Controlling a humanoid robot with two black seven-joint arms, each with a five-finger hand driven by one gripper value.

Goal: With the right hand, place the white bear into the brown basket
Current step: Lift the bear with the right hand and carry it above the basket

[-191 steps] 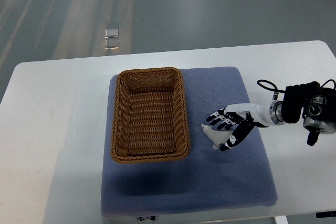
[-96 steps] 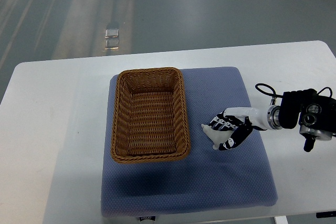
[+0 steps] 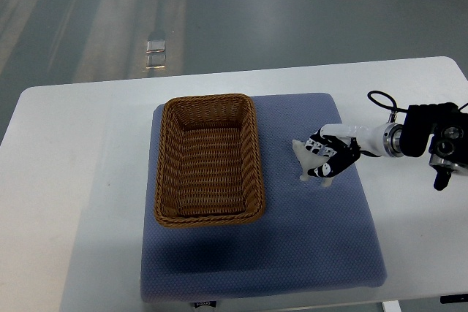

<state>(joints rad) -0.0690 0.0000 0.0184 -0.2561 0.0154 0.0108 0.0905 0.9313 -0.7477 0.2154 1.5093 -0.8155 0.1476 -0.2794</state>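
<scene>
The robot's right gripper should release the white bear inside the far half of the brown basket (image 3: 202, 142).
The white bear (image 3: 303, 158) is held just right of the brown wicker basket (image 3: 208, 158), lifted slightly over the blue mat (image 3: 292, 253). My right hand (image 3: 327, 155) is shut on the white bear, its black-and-white fingers (image 3: 322, 167) wrapped over the toy's right side so only the bear's left part shows. The right arm (image 3: 431, 140) reaches in from the right edge. The basket is empty and sits on the left half of the mat. No left arm appears.
The blue mat lies on a white table (image 3: 73, 180). Grey floor lies beyond the far table edge, with a small shiny object (image 3: 156, 50) on it. A cable (image 3: 384, 100) loops above the right wrist.
The right hand closed around the white bear, lifted it, and moved it up and away from the table's near edge; the forearm shifted back the same way.
</scene>
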